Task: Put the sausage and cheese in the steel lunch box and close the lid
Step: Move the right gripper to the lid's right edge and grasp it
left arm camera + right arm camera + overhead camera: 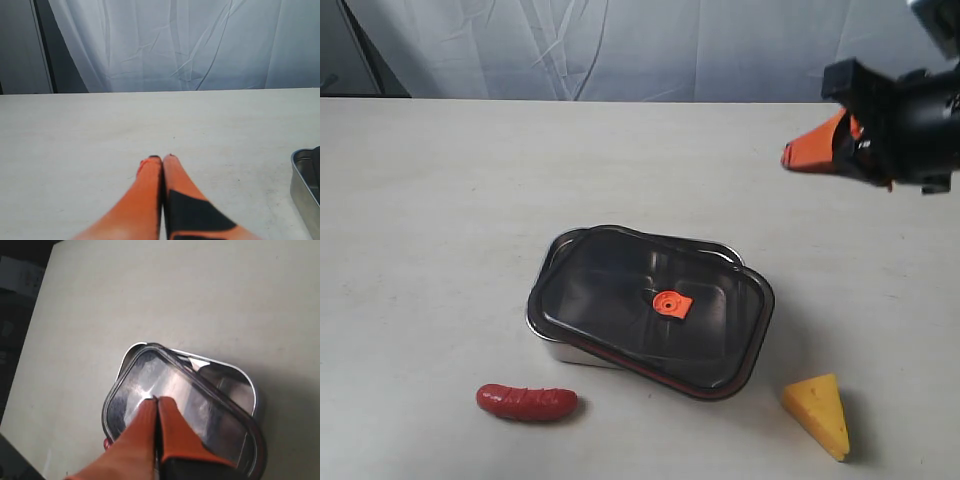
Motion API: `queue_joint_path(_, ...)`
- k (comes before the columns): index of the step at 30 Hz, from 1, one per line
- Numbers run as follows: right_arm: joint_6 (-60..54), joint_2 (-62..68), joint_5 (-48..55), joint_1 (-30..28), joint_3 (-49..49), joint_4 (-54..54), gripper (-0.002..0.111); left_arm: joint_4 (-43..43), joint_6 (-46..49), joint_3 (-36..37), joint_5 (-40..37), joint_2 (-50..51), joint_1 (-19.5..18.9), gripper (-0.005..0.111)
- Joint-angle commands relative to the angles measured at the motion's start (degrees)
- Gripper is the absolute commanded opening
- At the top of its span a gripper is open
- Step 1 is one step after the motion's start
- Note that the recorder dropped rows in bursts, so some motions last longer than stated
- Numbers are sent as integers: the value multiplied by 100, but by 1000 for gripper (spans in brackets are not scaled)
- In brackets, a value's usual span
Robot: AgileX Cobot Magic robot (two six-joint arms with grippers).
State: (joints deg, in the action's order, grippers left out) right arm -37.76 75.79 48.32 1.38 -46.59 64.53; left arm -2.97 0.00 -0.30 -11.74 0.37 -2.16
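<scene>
The dark translucent lid has a short edge (pixel 768 296) (pixel 262 446) near its back corner on the cheese side. I close my right gripper there next.
The steel lunch box (pixel 548 330) sits mid-table with the dark translucent lid (pixel 650 305) lying askew across it, orange valve tab on top. In front of its left corner lies the red sausage (pixel 527 402); the yellow cheese (pixel 818 413) wedge rests at the front right. High at the right, well above and behind the box, my right gripper (pixel 788 156) is shut and holds nothing. Its wrist view looks down on the lunch box (pixel 245 377), the lid (pixel 150 382), and a sliver of sausage (pixel 106 443) past my right gripper (pixel 156 399). My left gripper (pixel 163 157) is shut, empty, over bare table.
The pale table runs back to a white curtain (pixel 620 45). In the left wrist view a corner of the steel box (pixel 302 187) shows at the frame edge. Open tabletop lies left of and behind the box.
</scene>
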Motion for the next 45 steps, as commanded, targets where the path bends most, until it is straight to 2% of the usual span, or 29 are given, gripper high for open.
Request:
queue_joint_path(1, -1544, 341, 33, -196, 928, 1396, -1, -52, 0, 30, 67, -37, -1, 0)
queue_joint_path(6, -3075, 571, 498, -845, 1829, 2571, -1, -52, 0, 30, 67, -37, -1, 0)
queue_joint_path(11, -3723, 578, 670, -1164, 2269, 2929, 0, -52, 0, 30, 67, -37, -1, 0)
queue_joint_path(13, -3723, 578, 695, -1164, 2343, 2766, 7, -52, 0, 30, 67, -37, -1, 0)
queue_joint_path(17, -3723, 578, 529, -1164, 2567, 2738, 42, -52, 0, 30, 67, -37, -1, 0)
queue_joint_path(19, -3723, 578, 310, -1164, 2663, 2748, 52, -52, 0, 30, 67, -37, -1, 0)
queue_joint_path(20, -3723, 578, 242, -1164, 2714, 2748, 54, -52, 0, 30, 67, -37, -1, 0)
queue_joint_path(26, -3777, 653, 137, -1164, 3102, 3465, 54, -51, 0, 30, 67, -37, -1, 0)
queue_joint_path(30, -4208, 1013, 361, -1164, 3162, 3542, 54, -51, 0, 30, 67, -37, -1, 0)
queue_joint_path(36, -4630, 1936, 862, -1164, 2912, 3542, 54, -51, 0, 30, 67, -37, -1, 0)
queue_joint_path(40, -5078, 2670, 1641, -1164, 2687, 3542, 54, -51, 0, 30, 67, -37, -1, 0)
queue_joint_path(45, -5331, 3162, 1772, -1164, 2451, 3542, 54, -51, 0, 30, 67, -37, -1, 0)
